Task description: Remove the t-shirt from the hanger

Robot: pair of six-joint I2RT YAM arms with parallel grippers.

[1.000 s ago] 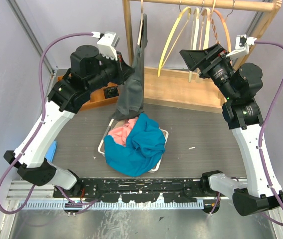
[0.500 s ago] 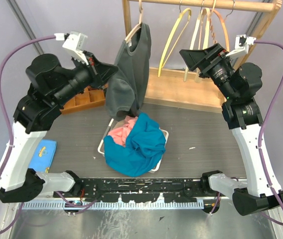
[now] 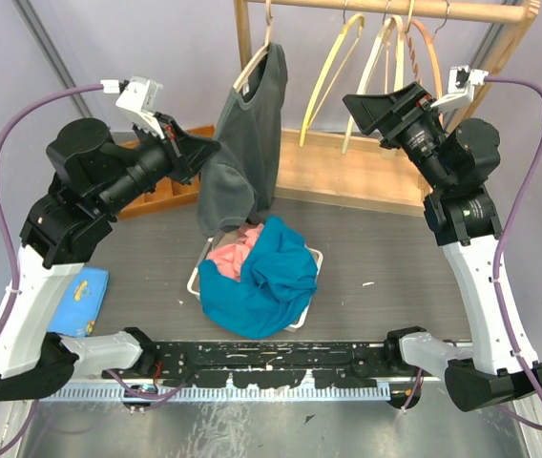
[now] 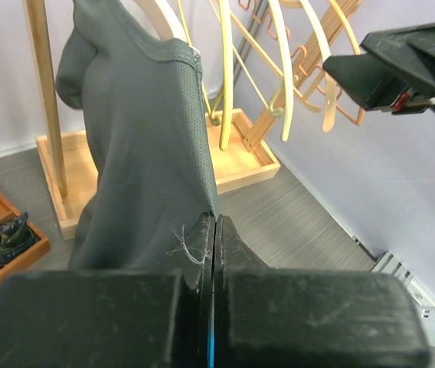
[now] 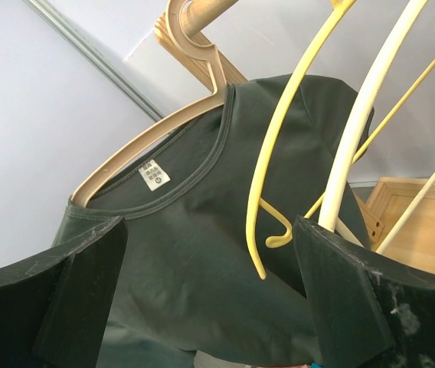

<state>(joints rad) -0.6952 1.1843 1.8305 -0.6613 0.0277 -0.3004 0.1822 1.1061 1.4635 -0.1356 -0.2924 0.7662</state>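
The tan hanger's bare arm (image 3: pixel 246 73) (image 5: pixel 128 155), beside the t-shirt's neck label, is next for my right gripper to go to and close on.
A dark grey t-shirt (image 3: pixel 252 124) hangs on a tan hanger (image 3: pixel 255 59) at the left end of the wooden rail. My left gripper (image 3: pixel 210 153) sits at the shirt's left side, shut on its edge. In the left wrist view the hem of the t-shirt (image 4: pixel 141 138) runs straight into the closed tips of the left gripper (image 4: pixel 214 222). My right gripper (image 3: pixel 368 107) hovers open to the right of the shirt, apart from it. In the right wrist view the t-shirt (image 5: pixel 202 253) and its hanger (image 5: pixel 148 138) show beyond the open right gripper (image 5: pixel 210 295), with the neck label in view.
Several empty yellow and cream hangers (image 3: pixel 347 57) hang between the shirt and my right gripper. A white tray (image 3: pixel 195 279) below holds teal and pink clothes. The wooden rack base (image 3: pixel 347 172) lies behind it. A wooden box (image 3: pixel 156 196) and a blue item (image 3: pixel 80 296) sit at left.
My left arm has drawn back to the left and risen. The t-shirt has swung from edge-on to broad, its lower part pulled left. The right arm has stayed still.
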